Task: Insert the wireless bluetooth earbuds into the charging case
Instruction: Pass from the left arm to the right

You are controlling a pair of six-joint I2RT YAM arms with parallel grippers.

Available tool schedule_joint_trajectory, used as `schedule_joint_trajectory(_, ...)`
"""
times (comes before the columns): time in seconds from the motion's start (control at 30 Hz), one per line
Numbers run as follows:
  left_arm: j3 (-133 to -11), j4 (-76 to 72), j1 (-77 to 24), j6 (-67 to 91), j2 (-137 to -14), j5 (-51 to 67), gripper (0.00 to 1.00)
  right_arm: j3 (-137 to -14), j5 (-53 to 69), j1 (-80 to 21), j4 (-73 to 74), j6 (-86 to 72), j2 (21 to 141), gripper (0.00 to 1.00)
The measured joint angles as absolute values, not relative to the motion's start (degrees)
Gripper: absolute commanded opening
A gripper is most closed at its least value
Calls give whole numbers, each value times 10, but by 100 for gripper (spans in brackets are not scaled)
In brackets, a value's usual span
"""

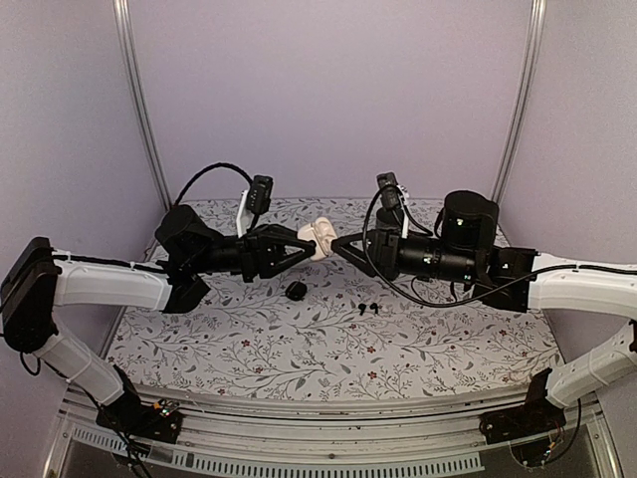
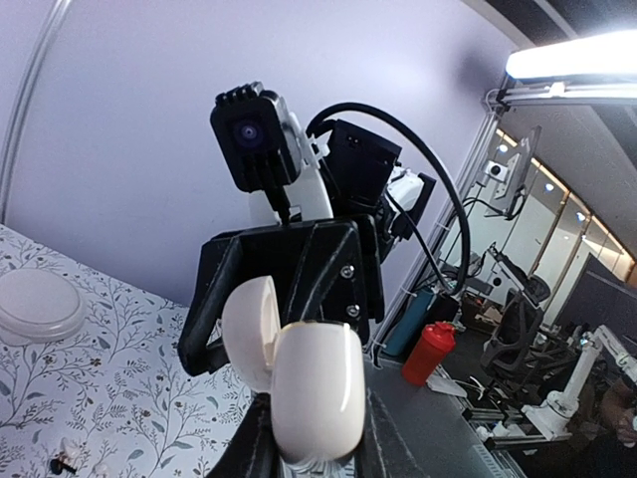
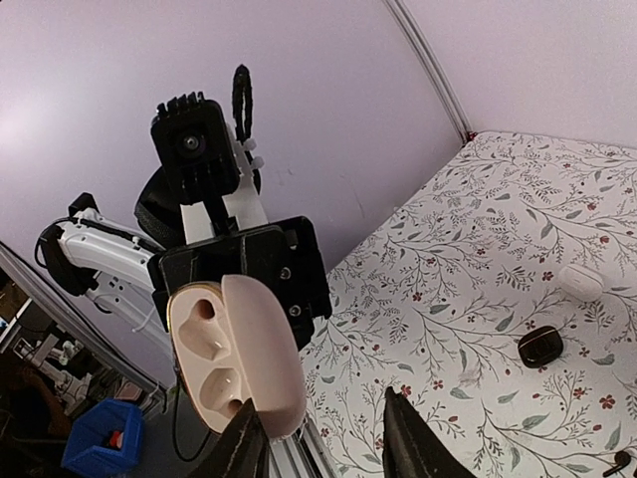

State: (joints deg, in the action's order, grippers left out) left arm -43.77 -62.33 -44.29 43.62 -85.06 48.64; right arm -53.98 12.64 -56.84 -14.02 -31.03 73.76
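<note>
My left gripper should grip anew after my right gripper, which the charging case's sockets face, takes the charging case's lid point(image 3: 265, 354) and turns the sockets up.
The charging case point(image 1: 320, 239), a cream pebble, hangs above the table's far middle with my left gripper point(image 1: 307, 242) shut on its body point(image 2: 317, 393). Its lid point(image 3: 267, 349) is swung open, and both sockets point(image 3: 209, 354) are bare. My right gripper point(image 1: 336, 243) faces it tip to tip. Its jaws stand apart point(image 3: 318, 403) with nothing between them; one fingertip point(image 3: 246, 423) sits just under the lid's edge. A black pair of wireless bluetooth earbuds point(image 1: 367, 309) lies on the floral table in front of the right arm. One of them shows at the corner point(image 3: 622, 460) of the right wrist view.
A round black case point(image 1: 296, 290) lies on the table below the grippers, also seen as a dark case point(image 3: 540, 346). A white case point(image 3: 580, 279) rests farther back. A flat white round case point(image 2: 38, 304) lies on the floral cloth point(image 1: 249, 349). Purple walls enclose three sides.
</note>
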Motion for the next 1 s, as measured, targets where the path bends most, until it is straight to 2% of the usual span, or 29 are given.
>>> schedule_joint_trajectory(0.13, -438, -623, -443, 436, -853, 489, 0, -542, 127, -568, -152, -319, 742, 30)
schedule_joint_trajectory(0.37, -438, -623, -443, 436, -855, 489, 0, -550, 138, -568, -161, -325, 752, 7)
schedule_joint_trajectory(0.53, -440, -623, -444, 436, -856, 491, 1, -550, 142, -568, -161, -328, 755, 3)
schedule_joint_trajectory(0.57, -441, -622, -444, 436, -856, 491, 14, -550, 142, -568, -161, -328, 755, 3)
schedule_joint_trajectory(0.67, -442, -618, -444, 433, -856, 491, 37, -550, 141, -568, -160, -328, 755, 3)
schedule_joint_trajectory(0.73, -444, -612, -444, 427, -856, 492, 48, -552, 140, -568, -155, -326, 755, 3)
schedule_joint_trajectory(0.87, -452, -573, -444, 404, -856, 500, 62, -571, 139, -568, -114, -304, 754, 3)
schedule_joint_trajectory(1.0, -472, -481, -443, 347, -851, 521, 67, -618, 140, -568, -31, -240, 753, 3)
